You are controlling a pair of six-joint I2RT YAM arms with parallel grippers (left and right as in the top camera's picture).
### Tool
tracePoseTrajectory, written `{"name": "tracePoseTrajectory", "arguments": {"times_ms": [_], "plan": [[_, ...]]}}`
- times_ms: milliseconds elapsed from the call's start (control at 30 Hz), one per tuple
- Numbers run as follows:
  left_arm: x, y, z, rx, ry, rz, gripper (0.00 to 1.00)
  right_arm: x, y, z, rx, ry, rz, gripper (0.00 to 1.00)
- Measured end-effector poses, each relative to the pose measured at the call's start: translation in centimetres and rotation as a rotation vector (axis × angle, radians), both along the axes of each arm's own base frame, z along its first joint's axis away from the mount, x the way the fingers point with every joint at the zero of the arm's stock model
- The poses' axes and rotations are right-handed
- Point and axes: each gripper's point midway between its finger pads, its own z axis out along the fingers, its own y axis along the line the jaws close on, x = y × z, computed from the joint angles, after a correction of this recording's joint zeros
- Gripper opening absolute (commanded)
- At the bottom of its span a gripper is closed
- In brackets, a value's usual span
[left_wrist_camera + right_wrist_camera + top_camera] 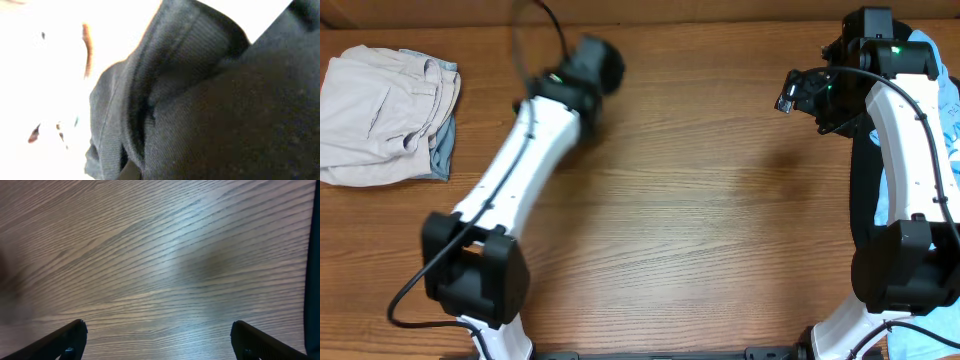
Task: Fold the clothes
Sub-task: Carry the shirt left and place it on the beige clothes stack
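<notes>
My left gripper is going to let go of the black T-shirt on top of the folded pile of beige and grey-blue clothes [394, 104].
Black T-shirt fabric [215, 110] with a ribbed hem or collar fills the left wrist view, right up against the camera, with glare behind it. My left gripper [592, 68] is blurred in the overhead view, raised over the table's far middle with a dark bunch at its tip. Cloth hides its fingers, and it appears shut on the shirt. My right gripper [157, 330] is open and empty above bare wood. In the overhead view it [790, 95] is at the far right.
A folded pile of beige and grey-blue clothes [380, 115] lies at the far left. A light-blue T-shirt [945, 105] and a dark garment [865, 190] lie at the right edge, under the right arm. The wooden table [700, 220] spans the view.
</notes>
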Motion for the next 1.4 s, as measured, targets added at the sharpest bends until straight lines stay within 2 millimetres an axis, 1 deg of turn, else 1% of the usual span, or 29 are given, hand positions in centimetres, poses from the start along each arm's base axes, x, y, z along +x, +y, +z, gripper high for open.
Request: {"name": "tracePoseTrajectory", "arguments": {"times_ms": [33,67,100,133,200,233,267,300,333,367,467,533,567,633,733,800,833,900,933,967,1000,1067,1100,1133,1200,1267,1300,1333,1400], "plan": [[0.6,0.7,1.3,-0.010,-0.028,0.019,0.04,0.0,0.0,0.0,0.000,0.000,0.000,0.95],[1.6,1.8,3.5,-0.024,-0.082,0.048,0.04,0.0,0.0,0.0,0.000,-0.001,-0.001,0.95],[2.0,2.9,4.9,-0.032,-0.108,0.075,0.04,0.0,0.0,0.0,0.000,0.000,0.000,0.95],[2.7,4.6,7.1,-0.045,-0.162,0.112,0.04,0.0,0.0,0.0,0.000,0.000,0.000,0.95],[3.3,8.0,10.4,-0.057,-0.240,0.186,0.04,0.0,0.0,0.0,0.000,0.000,0.000,0.95],[3.3,9.8,11.6,-0.059,-0.268,0.223,0.04,0.0,0.0,0.0,0.000,0.000,0.000,0.95],[3.3,11.0,12.3,-0.059,-0.286,0.248,0.04,0.0,0.0,0.0,0.000,0.000,0.000,0.95],[3.2,13.5,13.6,-0.057,-0.321,0.299,0.04,0.0,0.0,0.0,0.000,0.000,0.000,0.95],[3.0,14.4,13.9,-0.055,-0.331,0.319,0.04,0.0,0.0,0.0,0.000,0.000,0.000,0.95],[2.7,16.4,14.3,-0.047,-0.342,0.361,0.04,0.0,0.0,0.0,0.000,0.000,0.000,0.95],[1.2,21.8,14.3,-0.031,-0.350,0.484,0.04,0.0,0.0,0.0,0.000,0.002,0.000,0.95],[0.1,24.7,14.2,-0.031,-0.359,0.564,0.04,-0.1,0.0,0.0,0.000,0.003,0.000,0.95],[-0.3,25.6,14.2,-0.032,-0.364,0.590,0.04,-0.1,0.0,0.0,0.001,0.003,0.000,0.95],[-1.6,28.7,14.0,-0.031,-0.381,0.676,0.04,-0.1,0.0,0.0,0.001,0.003,0.001,0.95],[-2.3,31.9,13.8,-0.037,-0.415,0.748,0.04,-0.3,0.1,-0.1,0.007,0.012,0.001,0.95],[-2.1,33.6,12.9,-0.043,-0.417,0.777,0.04,-0.6,0.2,-0.1,0.009,0.024,0.002,0.95],[-1.9,34.1,12.2,-0.049,-0.412,0.783,0.04,-0.6,0.2,-0.1,0.009,0.026,0.002,0.95],[-1.0,34.7,9.8,-0.069,-0.374,0.787,0.04,-0.7,0.2,-0.2,0.010,0.028,0.002,0.95],[-0.3,34.8,8.0,-0.086,-0.338,0.782,0.06,-0.7,0.2,-0.2,0.010,0.029,0.002,0.95],[0.0,34.7,7.0,-0.097,-0.318,0.778,0.11,-0.7,0.2,-0.2,0.010,0.030,0.002,0.95],[1.0,34.3,4.4,-0.139,-0.271,0.759,0.17,-0.7,0.2,-0.2,0.010,0.029,0.002,0.95],[2.4,33.2,0.6,-0.219,-0.203,0.730,0.65,-0.7,0.2,-0.2,0.010,0.030,0.002,0.95],[2.9,32.4,-1.2,-0.262,-0.167,0.711,0.85,-0.7,0.2,-0.2,0.009,0.029,0.002,0.95],[3.3,31.6,-2.6,-0.301,-0.135,0.692,1.00,-0.7,0.2,-0.2,0.010,0.028,0.002,0.95],[4.1,29.2,-5.9,-0.400,-0.051,0.647,1.00,-0.6,0.2,-0.1,0.009,0.025,0.002,0.95],[4.6,26.3,-8.7,-0.478,0.029,0.603,1.00,-0.6,0.2,-0.1,0.009,0.024,0.002,0.95],[4.9,25.3,-9.0,-0.496,0.043,0.583,1.00,-0.5,0.2,-0.1,0.008,0.020,0.005,0.95],[5.1,24.9,-8.9,-0.501,0.044,0.573,1.00,-0.4,0.2,-0.1,0.007,0.016,0.009,0.95],[5.7,23.9,-8.1,-0.510,0.032,0.543,1.00,-0.2,0.1,0.0,0.005,0.005,0.013,0.95]]}}
